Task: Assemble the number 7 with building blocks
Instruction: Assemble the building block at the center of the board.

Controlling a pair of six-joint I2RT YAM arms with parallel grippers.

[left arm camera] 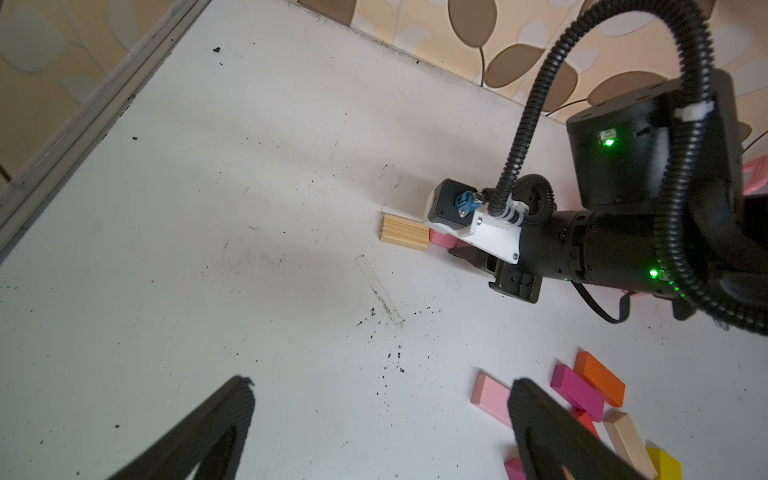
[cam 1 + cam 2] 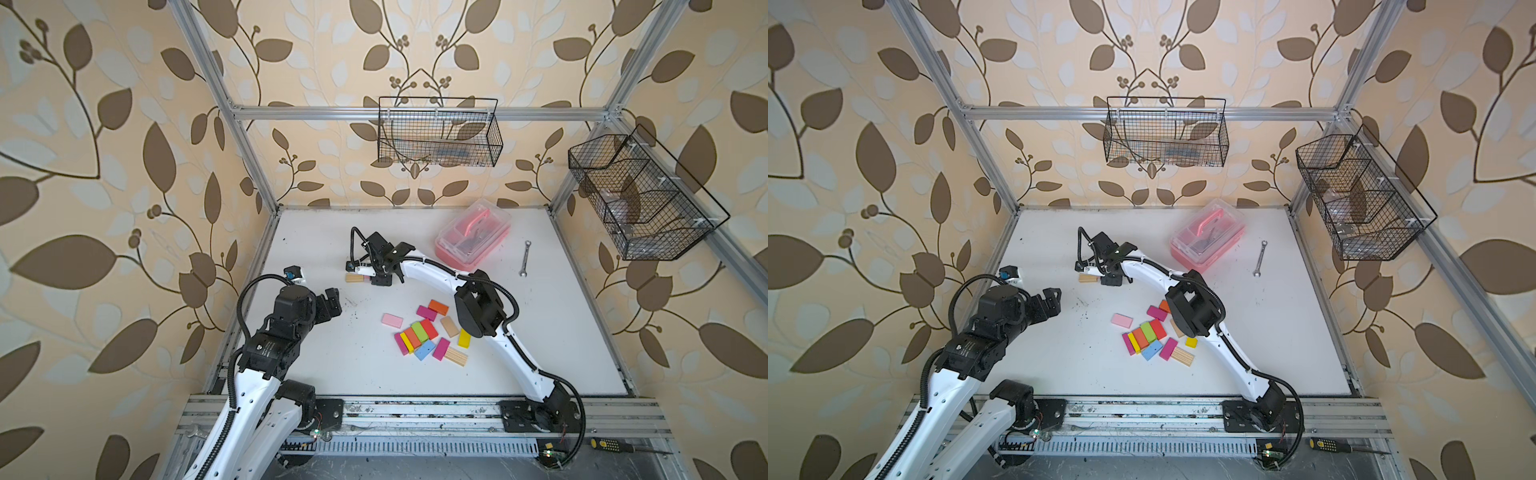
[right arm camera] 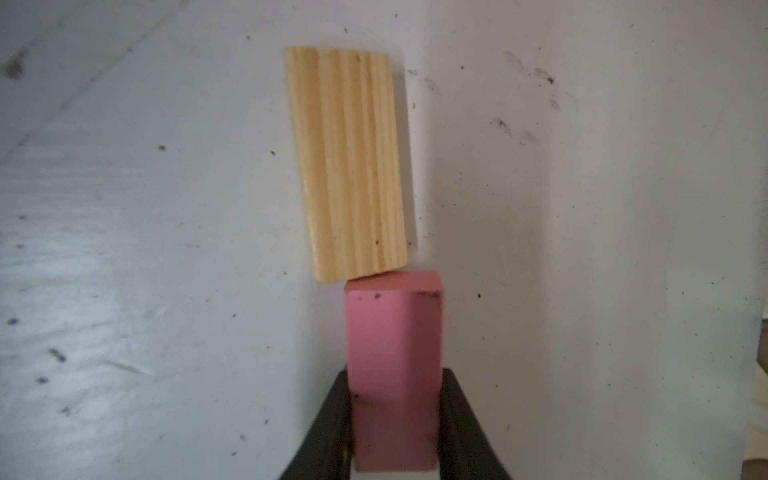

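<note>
The robot's right gripper needs to release the pink block on the white table, lined up with the plain wood block's short end [image 2: 373,278] [image 3: 377,373].
My right gripper [image 3: 395,376] is shut on a pink block [image 3: 395,353], holding it by its long sides low over the white table. The block's free end meets the short end of a plain wood block [image 3: 353,166] lying flat, shifted a little sideways. Both top views show this pair at mid table, with the wood block [image 2: 354,278] sticking out from under the right gripper [image 2: 368,275]. The other building blocks [image 2: 428,332] lie in a loose pile nearer the front, with a pale pink one [image 2: 392,319] apart. My left gripper [image 1: 382,384] hovers open and holds nothing at the table's left.
A pink clear-lidded box [image 2: 473,239] stands at the back right, with a wrench [image 2: 525,257] beside it. Wire baskets [image 2: 438,131] [image 2: 640,195] hang on the back and right frame. A screwdriver [image 2: 611,445] lies off the front rail.
</note>
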